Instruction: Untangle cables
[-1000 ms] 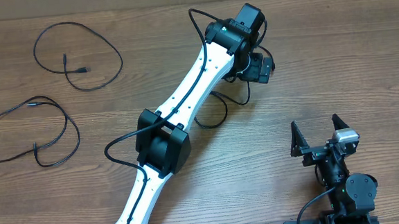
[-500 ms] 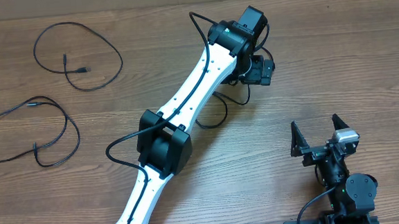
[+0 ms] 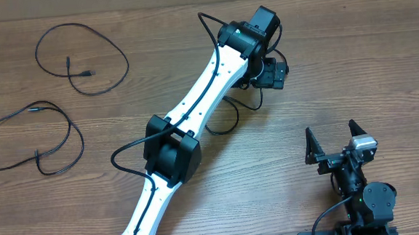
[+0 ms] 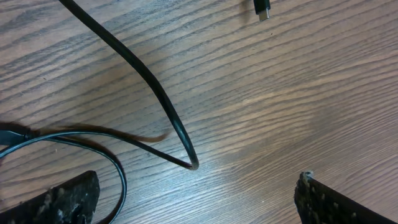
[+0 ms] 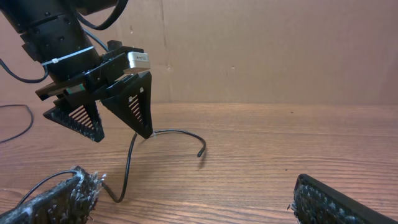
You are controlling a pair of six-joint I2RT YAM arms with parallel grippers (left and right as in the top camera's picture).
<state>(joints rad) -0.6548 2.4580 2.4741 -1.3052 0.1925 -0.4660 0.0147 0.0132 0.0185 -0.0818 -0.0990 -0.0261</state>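
Observation:
My left gripper needs to close its fingers on the sharp bend [image 3: 253,109] [image 4: 193,165] of the thin black cable, the one that curls under my left arm.
Three thin black cables lie on the wooden table. One cable [image 3: 236,114] curls under my left arm; the left wrist view shows its sharp bend [image 4: 186,158] and a small plug [image 4: 262,9]. My left gripper [image 3: 269,74] hovers over this cable with jaws wide apart and nothing between them; from the right wrist view its fingertips [image 5: 148,132] point down just above the cord [image 5: 129,163]. A looped cable [image 3: 82,56] and another cable [image 3: 39,139] lie apart at the far left. My right gripper [image 3: 335,145] stands open at the near right, holding nothing.
The left arm's white links [image 3: 201,103] stretch diagonally across the middle of the table. A brown cardboard wall [image 5: 261,50] closes off the far side. Bare wood [image 3: 366,64] lies to the right of the left gripper.
The left wrist shifted very slightly to the right a second ago and has held still since. The cables and the right arm have not moved.

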